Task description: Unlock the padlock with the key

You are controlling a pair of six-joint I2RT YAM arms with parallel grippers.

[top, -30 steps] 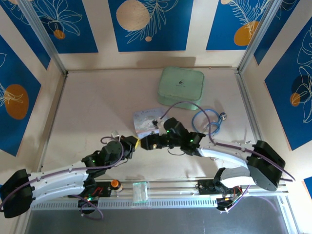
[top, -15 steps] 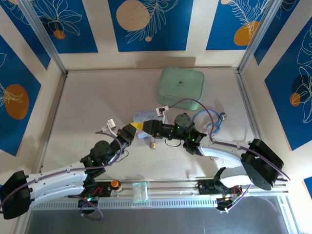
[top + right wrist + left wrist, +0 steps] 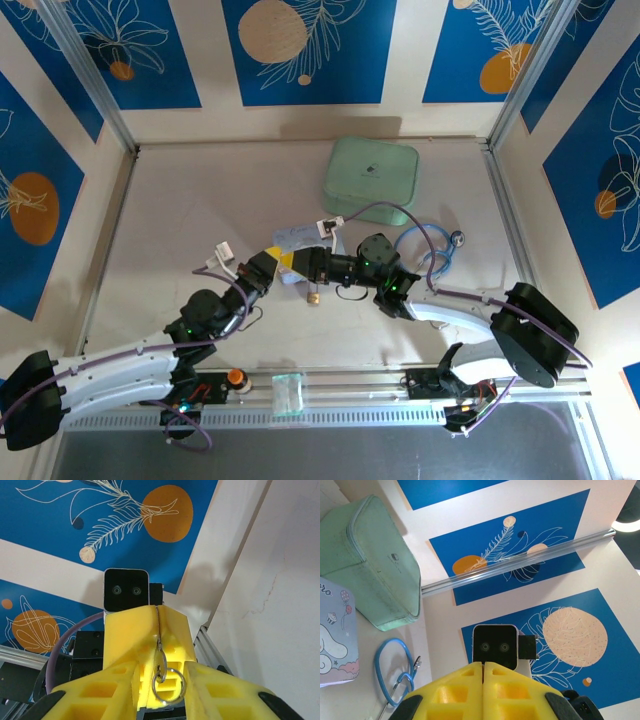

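My right gripper should hold the key by its ring end (image 3: 160, 667) while my left gripper opens and grips again, because my left gripper's fingers cover the key's blade.
The brass padlock (image 3: 313, 297) lies on the table just below the two grippers, touched by neither. My left gripper (image 3: 275, 252) (image 3: 483, 664) and right gripper (image 3: 304, 264) (image 3: 160, 664) meet tip to tip above the table beside the tin. In the right wrist view the left gripper's yellow fingers (image 3: 132, 632) are shut on the thin silvery key (image 3: 159, 647). Its split ring (image 3: 168, 685) dangles toward the right wrist camera. The right gripper's own fingers stand apart on either side of that ring, open. The key's blade is hidden inside the left grip.
A pastel cartoon tin (image 3: 292, 240) (image 3: 332, 635) lies right behind the grippers. A mint-green case (image 3: 372, 178) (image 3: 370, 560) sits at the back. A blue stethoscope lies coiled to the right. An orange knob (image 3: 236, 377) and a clear box (image 3: 288, 391) sit on the front rail.
Over the second both grippers rose and shifted back-left from around the padlock toward the tin, leaving the padlock on the table. In the last half second almost nothing moved.
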